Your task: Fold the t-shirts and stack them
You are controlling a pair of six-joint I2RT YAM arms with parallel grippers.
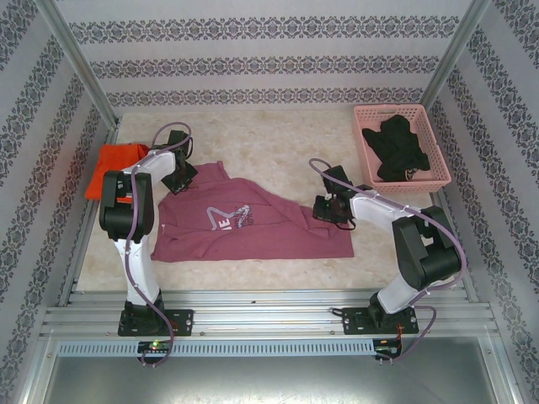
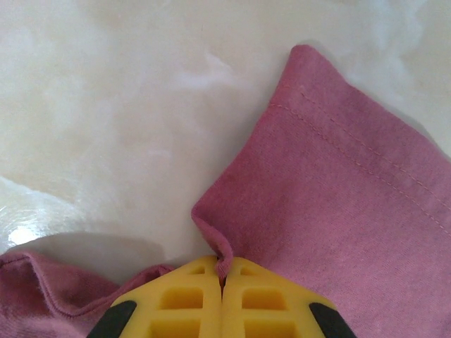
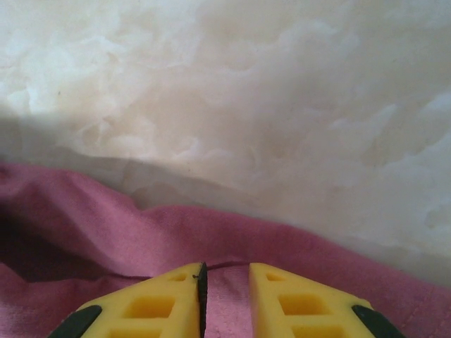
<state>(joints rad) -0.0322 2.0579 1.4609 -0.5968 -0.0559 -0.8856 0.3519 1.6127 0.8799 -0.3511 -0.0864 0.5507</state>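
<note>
My right gripper needs to open, as it sits on a slanting fold short of the maroon t-shirt's hem, then take the t-shirt's edge nearer the hem [image 3: 407,287] and pull it straight.
A maroon t-shirt [image 1: 253,227] with white lettering lies spread and rumpled on the table between the arms. My left gripper [image 1: 179,182] is at its far left corner, near the sleeve. In the left wrist view that gripper [image 2: 223,271] is shut, with a fold of the maroon t-shirt's [image 2: 338,211] edge pinched between its yellow fingertips. My right gripper [image 1: 325,210] is at the shirt's far right edge. There its jaws [image 3: 225,271] stand a little apart over the maroon cloth [image 3: 106,225], which shows through the gap. An orange t-shirt [image 1: 114,164] lies folded at the table's left edge.
A pink basket [image 1: 402,110] at the back right holds a dark garment [image 1: 400,147]. Metal posts and patterned walls close in the table on three sides. A metal rail runs along the near edge by the arm bases.
</note>
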